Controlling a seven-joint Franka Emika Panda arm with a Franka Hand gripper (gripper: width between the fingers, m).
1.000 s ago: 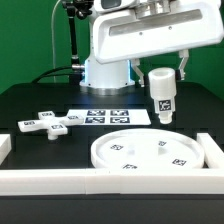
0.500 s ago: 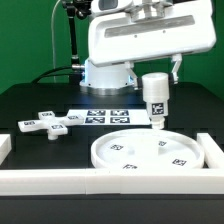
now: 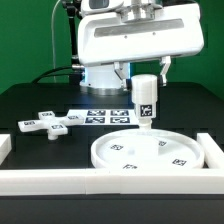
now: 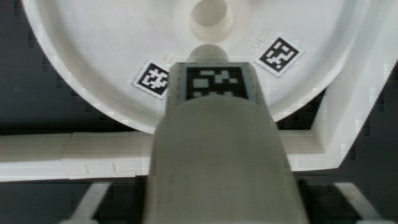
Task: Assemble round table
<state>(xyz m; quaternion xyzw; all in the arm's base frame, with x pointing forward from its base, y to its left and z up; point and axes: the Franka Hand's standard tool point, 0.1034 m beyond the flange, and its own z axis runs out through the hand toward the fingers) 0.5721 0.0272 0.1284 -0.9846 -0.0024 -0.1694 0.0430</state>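
Note:
The robot's gripper needs to release the post, now held just above the disc's centre, standing upright in the centre hole of the round disc [image 3: 145, 150] [image 4: 210, 14].
The large rimmed round disc [image 3: 146, 151] lies flat on the black table inside the corner of the white border wall. My gripper [image 3: 146, 72] is shut on the short cylindrical post [image 3: 145, 101] and holds it upright just above the disc's far middle. In the wrist view the post [image 4: 217, 120] runs down toward the disc [image 4: 107, 50], its tagged end near the disc's centre hole [image 4: 212, 12]. The fingers [image 4: 84, 195] flank the post. The cross-shaped piece [image 3: 48, 123] lies on the table at the exterior view's left.
The marker board [image 3: 105, 117] lies flat behind the disc, in front of the arm's base. The white border wall [image 3: 60, 179] runs along the front and up the exterior view's right side [image 3: 214, 150].
My gripper has carried the post toward the exterior view's left, from just right of the disc's middle to above the disc's middle.

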